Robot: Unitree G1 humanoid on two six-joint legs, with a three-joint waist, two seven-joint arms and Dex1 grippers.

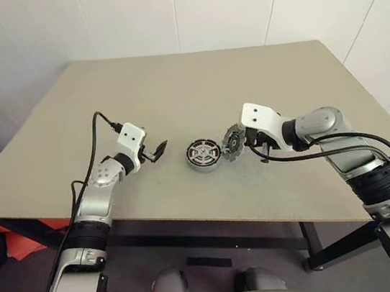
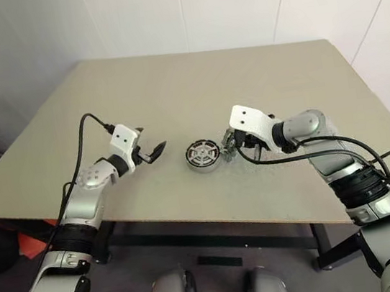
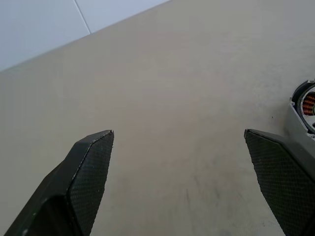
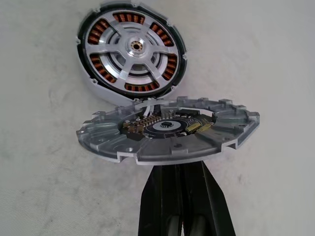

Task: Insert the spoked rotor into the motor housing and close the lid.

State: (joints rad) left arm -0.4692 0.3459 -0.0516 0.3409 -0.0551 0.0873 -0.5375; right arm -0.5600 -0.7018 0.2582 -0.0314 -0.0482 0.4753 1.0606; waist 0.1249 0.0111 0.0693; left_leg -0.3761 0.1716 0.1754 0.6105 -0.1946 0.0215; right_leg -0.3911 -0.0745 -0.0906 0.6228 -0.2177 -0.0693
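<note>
The robot's right gripper will release the lid flat on top of the motor housing (image 1: 203,153) (image 4: 136,47), over the copper windings of the spoked rotor.
The motor housing (image 4: 132,49) lies flat on the table, left of my right gripper. The spoked rotor (image 4: 134,45) sits inside it, silver spokes over the copper windings. The lid (image 4: 170,132), a grey disc with a dark circuit centre, stands tilted up from the housing's right rim (image 1: 233,141). My right gripper (image 4: 178,169) is shut on the lid's near edge. My left gripper (image 1: 154,152) hovers open to the left of the housing (image 1: 203,153), a short gap away, its fingers (image 3: 91,162) spread wide with nothing between them.
The beige table (image 1: 172,84) runs back to a white wall. Black cables loop from both wrists. The table's near edge (image 1: 213,220) lies close below the grippers.
</note>
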